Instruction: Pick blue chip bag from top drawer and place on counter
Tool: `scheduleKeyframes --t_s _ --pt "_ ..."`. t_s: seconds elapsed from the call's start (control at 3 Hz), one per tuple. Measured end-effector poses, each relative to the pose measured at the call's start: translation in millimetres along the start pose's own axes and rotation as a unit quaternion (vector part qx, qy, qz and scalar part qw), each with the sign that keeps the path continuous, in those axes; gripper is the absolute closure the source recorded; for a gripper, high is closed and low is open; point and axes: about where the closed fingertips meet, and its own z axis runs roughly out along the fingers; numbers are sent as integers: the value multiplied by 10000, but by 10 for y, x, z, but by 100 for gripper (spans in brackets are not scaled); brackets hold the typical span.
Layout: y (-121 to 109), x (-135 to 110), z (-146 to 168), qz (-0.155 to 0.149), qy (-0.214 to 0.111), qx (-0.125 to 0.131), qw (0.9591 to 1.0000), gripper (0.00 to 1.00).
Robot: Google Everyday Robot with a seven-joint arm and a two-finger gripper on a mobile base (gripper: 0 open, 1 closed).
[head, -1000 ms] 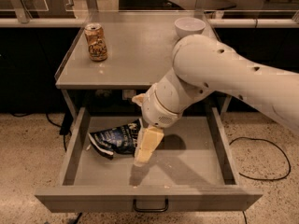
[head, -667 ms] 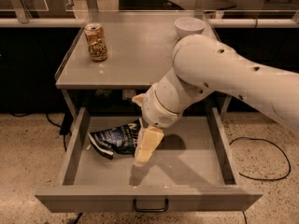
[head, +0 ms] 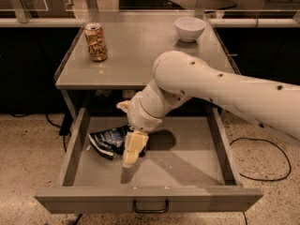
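Observation:
The middle of the blue chip bag (head: 117, 140), between the bag's two ends inside the open top drawer, is the spot my gripper needs to take hold of next.
The blue chip bag (head: 107, 140) lies crumpled on the floor of the open top drawer (head: 149, 198), left of centre. My gripper (head: 132, 150) reaches down into the drawer on the white arm (head: 197, 86). It is at the bag's right end and overlaps its edge. Whether it touches or holds the bag does not show. The arm hides the right end of the bag. The grey counter (head: 140, 60) is directly above the drawer.
A tan patterned drink can (head: 95, 42) stands on the counter's left side. A white bowl (head: 190, 28) sits at its back right. The drawer's side walls (head: 72, 146) flank the gripper. A black cable (head: 262, 172) lies on the floor to the right.
My gripper has shifted left, closer onto the bag's right end. The arm has swung lower, uncovering more of the white bowl on the counter. The bag has not moved.

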Motion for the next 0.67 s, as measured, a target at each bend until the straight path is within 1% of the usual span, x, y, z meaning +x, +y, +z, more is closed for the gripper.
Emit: scheduleKeyframes --t_s 0.33,0.67 --pt "-167 -55 335 -257 -144 -99 9995 0" --pt "-247 -42 597 -411 59 -175 9990 0"
